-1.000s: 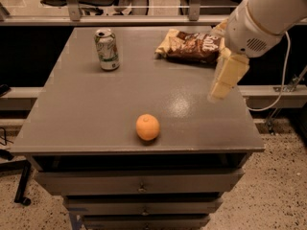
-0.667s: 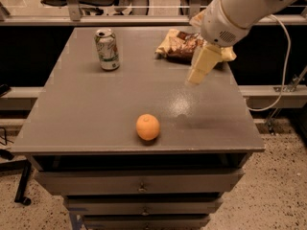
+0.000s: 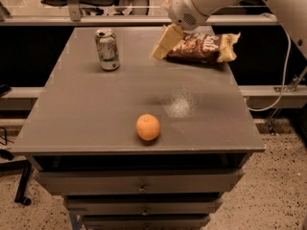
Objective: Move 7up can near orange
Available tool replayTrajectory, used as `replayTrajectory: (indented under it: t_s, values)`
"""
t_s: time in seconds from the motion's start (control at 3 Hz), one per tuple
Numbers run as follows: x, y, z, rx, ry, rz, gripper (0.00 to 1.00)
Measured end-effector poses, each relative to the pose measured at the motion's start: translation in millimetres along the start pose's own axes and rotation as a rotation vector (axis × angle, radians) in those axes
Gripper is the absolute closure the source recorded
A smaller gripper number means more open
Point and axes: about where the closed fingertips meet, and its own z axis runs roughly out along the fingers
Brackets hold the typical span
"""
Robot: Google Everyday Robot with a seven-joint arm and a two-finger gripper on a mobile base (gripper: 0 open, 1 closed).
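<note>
Next, my gripper should go to the 7up can's upper part (image 3: 107,44) and close there, just below the can's top rim.
The 7up can (image 3: 107,49) stands upright at the back left of the grey table (image 3: 96,119). The orange (image 3: 147,127) lies near the table's front edge, in the middle, far from the can. My gripper (image 3: 163,45) hangs above the back of the table, to the right of the can and left of the snack bag, with its cream-coloured fingers pointing down and left. It holds nothing and is about a can's height away from the can.
A brown and yellow snack bag (image 3: 204,47) lies at the back right of the table. Drawers (image 3: 139,186) sit under the tabletop. A cable (image 3: 283,80) hangs to the right. Chairs stand behind a rail at the back.
My gripper has moved left and toward the back of the table, from the right side past the snack bag to a spot nearer the can. The can and orange have not moved.
</note>
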Motion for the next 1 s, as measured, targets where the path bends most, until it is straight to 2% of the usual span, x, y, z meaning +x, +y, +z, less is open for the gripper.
replayTrajectory:
  t_s: [0.33, 0.67, 1.0]
  values:
    - [-15.8, -0.4, 43.6, -0.069, -0.089, 0.096, 0.0]
    - [-15.9, -0.3, 43.8, -0.069, -0.09, 0.096, 0.0]
    - [-25.7, -2.1, 52.4, -0.046, -0.157, 0.097, 0.0]
